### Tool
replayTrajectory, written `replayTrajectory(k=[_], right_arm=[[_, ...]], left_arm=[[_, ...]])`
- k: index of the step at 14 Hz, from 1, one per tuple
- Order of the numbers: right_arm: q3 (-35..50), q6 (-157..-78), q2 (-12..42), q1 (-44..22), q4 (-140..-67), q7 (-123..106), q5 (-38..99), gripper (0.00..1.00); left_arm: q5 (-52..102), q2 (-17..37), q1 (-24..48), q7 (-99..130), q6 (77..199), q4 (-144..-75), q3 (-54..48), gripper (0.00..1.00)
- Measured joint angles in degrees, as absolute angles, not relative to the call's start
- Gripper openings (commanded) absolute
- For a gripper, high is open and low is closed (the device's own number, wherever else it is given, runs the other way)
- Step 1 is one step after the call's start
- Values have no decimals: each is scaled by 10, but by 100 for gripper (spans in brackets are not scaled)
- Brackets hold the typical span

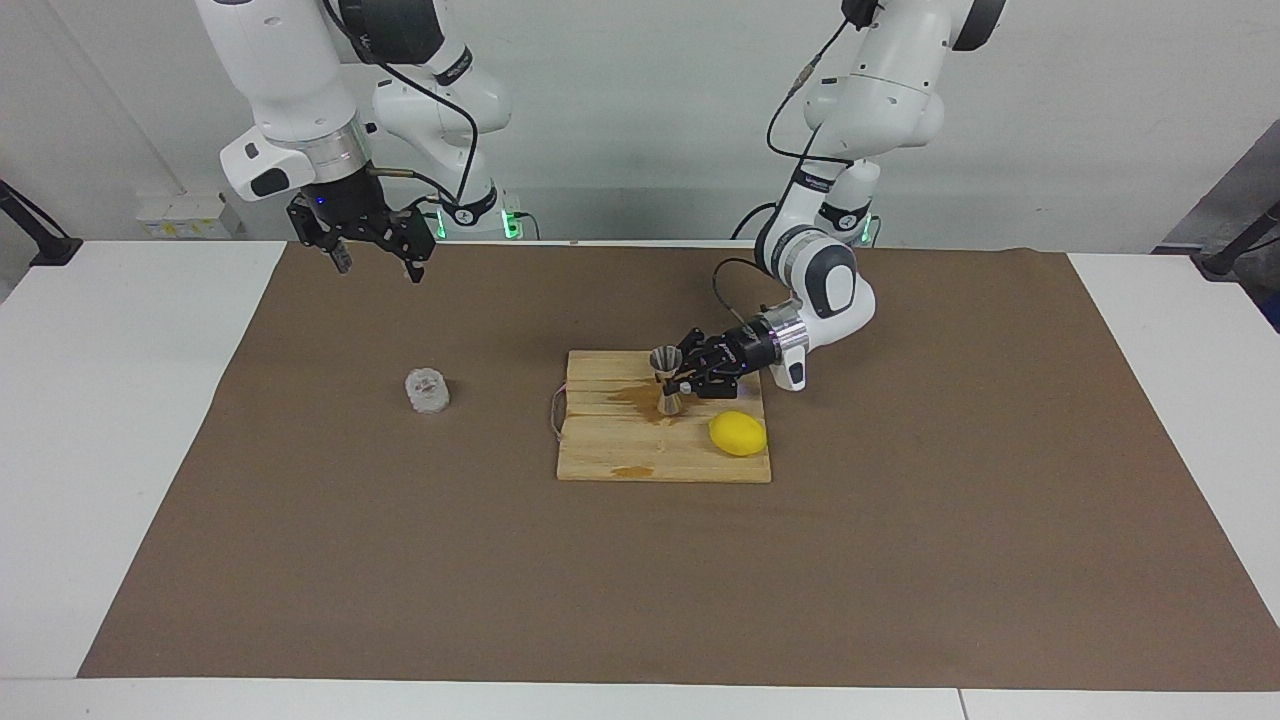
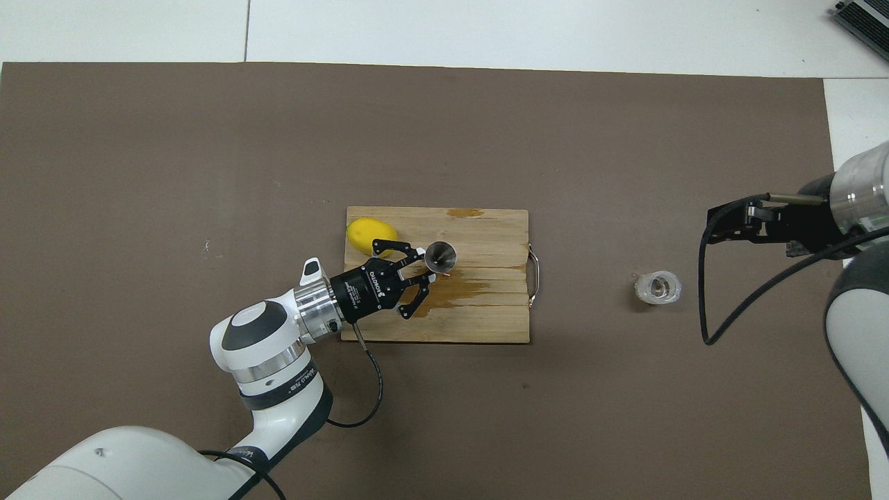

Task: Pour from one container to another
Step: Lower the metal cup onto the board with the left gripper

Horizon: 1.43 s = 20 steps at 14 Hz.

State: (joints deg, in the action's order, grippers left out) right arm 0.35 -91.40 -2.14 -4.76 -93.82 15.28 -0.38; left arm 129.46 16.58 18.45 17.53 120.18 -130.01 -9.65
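Note:
The steel jigger will go down at the brown stain's edge on the wooden board (image 2: pixel 433 261) from my left gripper.
The steel jigger (image 1: pixel 666 380) (image 2: pixel 440 255) stands upright at the wooden board's (image 1: pixel 640 455) (image 2: pixel 486 323) stained middle. My left gripper (image 1: pixel 679 383) (image 2: pixel 429 267) reaches in level from the left arm's end and is shut on its narrow waist. Whether its foot touches the board I cannot tell. The bumpy clear glass cup (image 1: pixel 428 391) (image 2: pixel 657 287) sits alone on the brown mat toward the right arm's end. My right gripper (image 1: pixel 376 264) (image 2: pixel 730 221) hangs open and empty above the mat, higher than the cup and apart from it.
A yellow lemon (image 1: pixel 738 433) (image 2: pixel 371 233) lies on the board's corner toward the left arm's end. A brown wet stain (image 1: pixel 640 398) (image 2: pixel 467 289) spreads across the board. A metal handle (image 2: pixel 533 279) sticks out of the board's edge toward the cup.

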Motion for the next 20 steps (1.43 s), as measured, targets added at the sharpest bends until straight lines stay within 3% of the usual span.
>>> replayTrajectory(k=[8,14,20], right_arm=[[3,-914,-21,-48,-938,153,-4,100],[3,-914,-21,-48,-938,153,-4,100],[3,-914,-21,-48,-938,153,-4,100]], left_arm=[[1298,176,185,160,1202,-1300,-96,7],[1304,189,186,135,1200,-1300,-96,19],[1304,190,186,134,1200,-1300,-96,19]])
